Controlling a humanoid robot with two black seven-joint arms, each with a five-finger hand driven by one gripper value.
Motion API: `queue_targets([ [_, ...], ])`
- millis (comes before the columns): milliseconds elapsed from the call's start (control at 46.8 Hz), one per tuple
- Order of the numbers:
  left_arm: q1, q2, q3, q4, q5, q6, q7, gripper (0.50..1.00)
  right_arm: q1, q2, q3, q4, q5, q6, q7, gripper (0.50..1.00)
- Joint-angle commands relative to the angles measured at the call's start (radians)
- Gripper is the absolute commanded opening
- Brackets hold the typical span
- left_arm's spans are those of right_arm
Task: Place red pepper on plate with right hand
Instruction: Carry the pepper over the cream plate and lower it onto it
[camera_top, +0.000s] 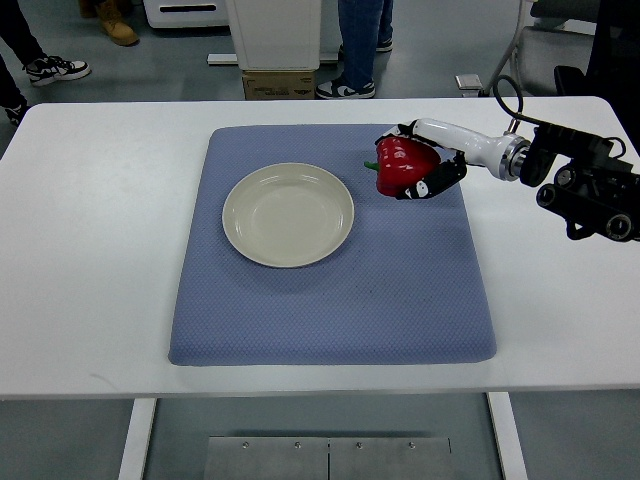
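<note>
I will use my right gripper to set the red pepper down between the cream plate's middle and its rim (309, 209) that is nearest that gripper.
A red pepper (402, 164) with a green stem is held just above the blue mat's far right, to the right of the plate. My right hand (428, 160) reaches in from the right edge, its white and black fingers curled around the pepper from its right side. The cream plate (288, 214) rests empty on the mat, left of centre. The left arm does not show.
The blue mat (330, 300) covers the middle of the white table (90, 250). The right arm's black wrist and joint parts (585, 185) hang over the table's right side. People's legs and shoes and a cardboard box (280, 84) stand beyond the far edge.
</note>
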Motion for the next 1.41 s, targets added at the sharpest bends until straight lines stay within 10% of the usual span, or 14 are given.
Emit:
queue_targets([
  [0,0.000,0.000,0.000,0.000,0.000,0.000,0.000,1.000,0.017,0.008,0.001,0.004,0.002,0.001,-0.016,0.500],
  [726,0.000,0.000,0.000,0.000,0.000,0.000,0.000,1.000,0.045,0.258,0.080,0.004,0.025,0.004,-0.197,0.500],
  [1389,0.000,0.000,0.000,0.000,0.000,0.000,0.000,1.000,-0.006,0.321,0.083,0.004,0.025,0.000,-0.224,0.500],
])
